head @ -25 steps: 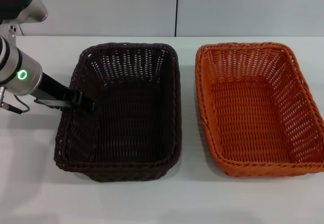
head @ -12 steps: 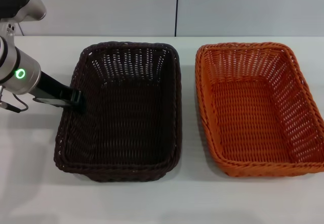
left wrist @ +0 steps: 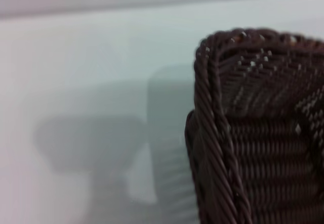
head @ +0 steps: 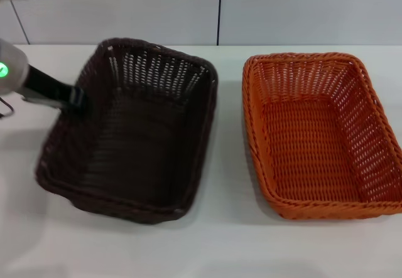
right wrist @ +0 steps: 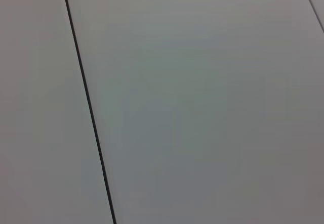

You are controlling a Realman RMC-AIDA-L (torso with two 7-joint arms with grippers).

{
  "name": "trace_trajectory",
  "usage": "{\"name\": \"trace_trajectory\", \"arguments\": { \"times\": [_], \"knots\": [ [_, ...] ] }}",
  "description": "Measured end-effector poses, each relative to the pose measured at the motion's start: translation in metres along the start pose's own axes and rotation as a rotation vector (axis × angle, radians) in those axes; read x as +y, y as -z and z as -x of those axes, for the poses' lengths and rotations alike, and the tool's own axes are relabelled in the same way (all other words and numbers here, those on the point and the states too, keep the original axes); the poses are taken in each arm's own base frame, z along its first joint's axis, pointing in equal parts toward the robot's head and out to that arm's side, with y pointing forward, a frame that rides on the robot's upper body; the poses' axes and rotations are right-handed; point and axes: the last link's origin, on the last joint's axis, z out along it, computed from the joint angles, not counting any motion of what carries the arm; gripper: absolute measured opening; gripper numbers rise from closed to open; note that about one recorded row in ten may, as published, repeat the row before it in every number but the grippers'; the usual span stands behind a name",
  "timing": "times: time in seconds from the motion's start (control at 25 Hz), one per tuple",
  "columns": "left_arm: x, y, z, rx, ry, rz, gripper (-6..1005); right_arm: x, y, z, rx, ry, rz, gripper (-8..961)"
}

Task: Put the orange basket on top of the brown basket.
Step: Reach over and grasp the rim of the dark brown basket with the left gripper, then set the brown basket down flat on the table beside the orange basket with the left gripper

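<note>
The robot's left gripper should release the brown basket on the bare front part of the table (head: 207, 196) against the orange basket.
The brown basket (head: 135, 152) is on the left of the white table, raised on its left side and turned askew. My left gripper (head: 78, 98) is shut on the basket's left rim and holds it up. The left wrist view shows a corner of the brown basket (left wrist: 253, 133) and its braided rim close up, above the table. The orange basket (head: 314, 140) rests flat on the table to the right, apart from the brown one. My right gripper is out of view; the right wrist view shows only a grey wall panel.
The white table (head: 226, 246) runs under both baskets, with a strip of bare surface between them and along the front. A grey panelled wall (head: 282, 8) stands behind the table.
My left gripper has moved up and to the left with the brown basket's rim in it. The brown basket has lifted, tilted and shifted left. The orange basket has not moved.
</note>
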Motion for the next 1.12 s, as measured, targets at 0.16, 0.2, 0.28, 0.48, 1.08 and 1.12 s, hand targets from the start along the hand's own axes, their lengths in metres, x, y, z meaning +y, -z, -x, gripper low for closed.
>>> {"name": "trace_trajectory", "arguments": {
  "times": [0.16,0.2,0.28,0.48,1.08,1.12],
  "knots": [
    [-0.007,0.015,-0.004,0.008,-0.032,0.005,221,0.001,-0.001,0.0,-0.001,-0.001,0.002,801],
    [-0.009,0.026,-0.009,0.01,-0.091,0.016,219,0.001,-0.001,0.0,-0.001,0.0,0.002,801],
    [-0.01,0.032,-0.011,0.006,-0.144,0.029,217,0.001,-0.001,0.001,-0.002,0.0,0.002,801],
    [-0.009,0.045,-0.018,-0.009,-0.289,0.1,209,0.0,-0.002,0.002,-0.008,-0.003,-0.003,801],
    [0.053,-0.006,-0.022,-0.07,-0.464,0.423,201,-0.005,0.001,0.002,-0.009,-0.007,-0.021,800],
    [0.064,-0.013,-0.024,-0.075,-0.488,0.45,200,-0.005,0.001,0.002,-0.008,-0.006,-0.018,800]
  ]
}}
